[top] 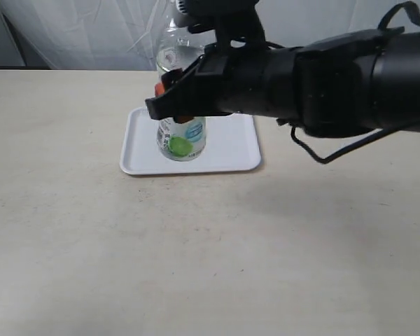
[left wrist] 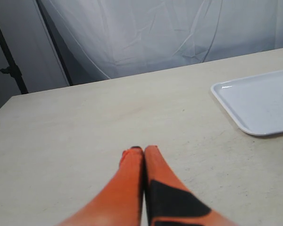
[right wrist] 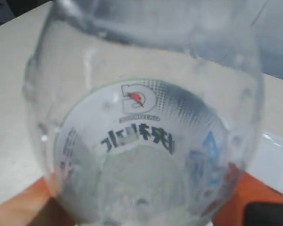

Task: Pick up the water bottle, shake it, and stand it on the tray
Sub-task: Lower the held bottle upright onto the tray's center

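Next, I put the water bottle upright in the middle of the white tray (top: 190, 141) and release it with my right gripper.
The water bottle (top: 182, 143) is held upright over the white tray (top: 231, 148); I cannot tell whether its base touches the tray's surface. Its cap is hidden behind the arm. My right gripper (top: 173, 105) reaches in from the right and is shut on the bottle's middle. In the right wrist view the bottle (right wrist: 146, 117) fills the picture, with orange fingers (right wrist: 23, 207) on both sides and the tray (right wrist: 273, 160) behind it. My left gripper (left wrist: 144, 149) is shut on nothing, above bare table, with the tray (left wrist: 259, 101) off to one side.
The beige table (top: 196, 252) spreads all round the tray. A white curtain (top: 91, 31) hangs behind the table's far edge. The black right arm (top: 336, 77) spans the right half of the exterior view, above the table.
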Tool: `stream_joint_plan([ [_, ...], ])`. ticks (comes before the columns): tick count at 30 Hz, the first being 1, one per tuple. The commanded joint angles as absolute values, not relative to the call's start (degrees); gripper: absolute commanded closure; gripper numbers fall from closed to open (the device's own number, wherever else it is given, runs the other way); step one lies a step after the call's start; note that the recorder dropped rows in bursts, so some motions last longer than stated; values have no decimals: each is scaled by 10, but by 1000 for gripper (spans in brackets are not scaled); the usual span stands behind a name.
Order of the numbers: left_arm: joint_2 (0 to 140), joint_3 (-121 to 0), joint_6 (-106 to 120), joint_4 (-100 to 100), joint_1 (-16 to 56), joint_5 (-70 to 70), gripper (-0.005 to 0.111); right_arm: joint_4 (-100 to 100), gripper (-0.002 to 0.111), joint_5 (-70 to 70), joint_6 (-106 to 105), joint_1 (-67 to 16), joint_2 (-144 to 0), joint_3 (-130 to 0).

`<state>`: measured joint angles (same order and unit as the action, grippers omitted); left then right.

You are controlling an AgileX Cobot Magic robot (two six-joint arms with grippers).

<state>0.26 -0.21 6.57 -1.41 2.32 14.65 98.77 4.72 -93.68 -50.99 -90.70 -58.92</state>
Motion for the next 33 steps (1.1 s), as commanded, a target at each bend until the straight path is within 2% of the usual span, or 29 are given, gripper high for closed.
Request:
stream_joint_plan([
  [1,0,0,65,-12,23,141,106,999,109,138,-995,-515,-901,-601],
  [3,0,0,65,-12,23,141,106,999,109,83,-1045,-514,-909,-606],
  [6,0,0,65,-12,23,141,106,999,109,142,-1018,-505,-948,-629],
  [10,0,0,65,-12,23,141,106,999,109,-13,-1047,-462,-1008,-673],
  [13,0,0,65,-12,23,141,106,999,109,26,-1047,-436,-1067,-738],
  [16,0,0,65,-12,23,141,106,999,109,-23,-1050,-423,-1118,-799],
  [19,0,0,65,-12,23,141,106,999,109,-11,-1050,-415,-1168,-838],
  [26,0,0,66,-12,23,141,106,999,109,-32,-1050,-412,-1241,-859],
  [33,0,0,66,-12,23,141,106,999,109,-28,-1050,-412,-1254,-865],
])
